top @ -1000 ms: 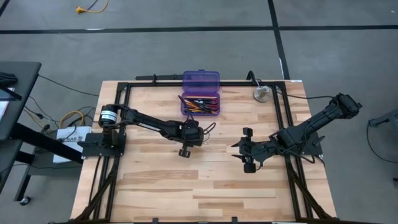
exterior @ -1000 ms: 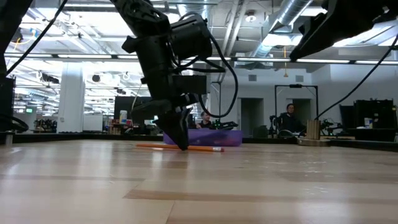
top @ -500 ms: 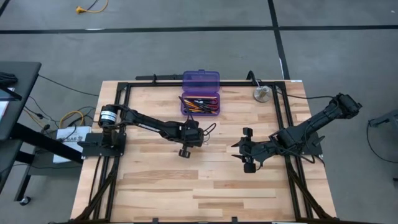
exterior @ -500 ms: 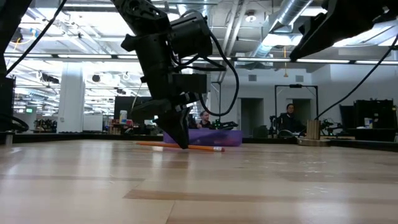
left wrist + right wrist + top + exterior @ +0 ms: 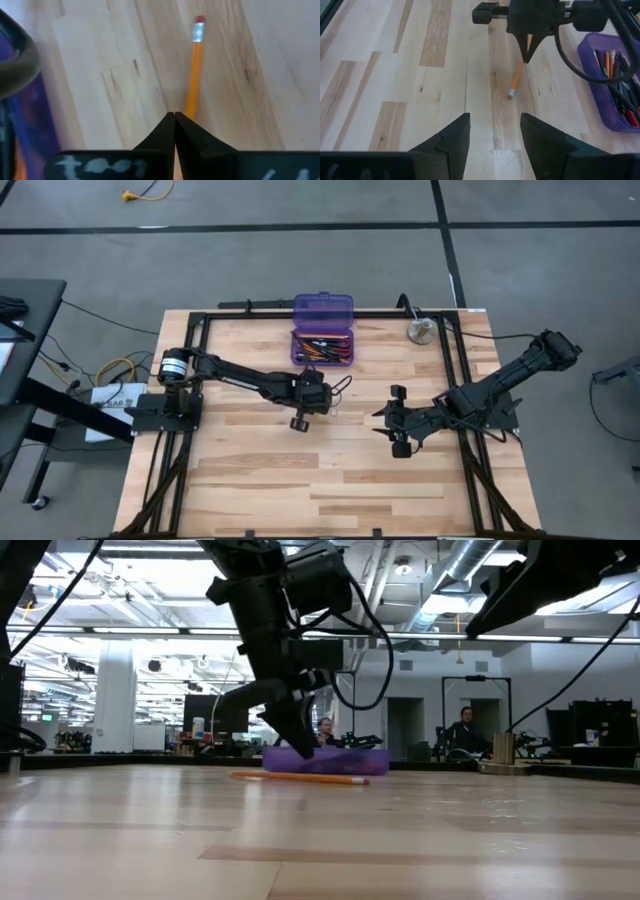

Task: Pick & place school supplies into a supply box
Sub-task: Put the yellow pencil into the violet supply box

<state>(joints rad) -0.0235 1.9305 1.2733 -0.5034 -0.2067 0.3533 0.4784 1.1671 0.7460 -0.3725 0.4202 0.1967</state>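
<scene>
Next, my left gripper opens, goes lower and closes around the pencil's middle (image 5: 290, 776) before lifting, because its fingers are shut above the orange pencil.
An orange pencil (image 5: 300, 778) with a pink eraser end (image 5: 199, 20) lies flat on the wooden table, just in front of the supply box. My left gripper (image 5: 306, 745) hangs shut a little above it, and the pencil (image 5: 192, 75) runs on past its tips. The purple supply box (image 5: 322, 346) stands open at the table's far middle with pens and pencils inside, its lid (image 5: 323, 307) folded back. My right gripper (image 5: 495, 135) waits open near the table's right, with nothing between its fingers.
A round metal disc (image 5: 421, 331) sits at the far right corner of the table. A black frame (image 5: 200, 330) borders the table. Bare wood lies along the near half. People show in the room beyond the table in the low view.
My left gripper has risen off the table, still shut, and shifted a little toward the right edge. The pencil has stayed flat on the wood and has slid slightly along it the same way.
</scene>
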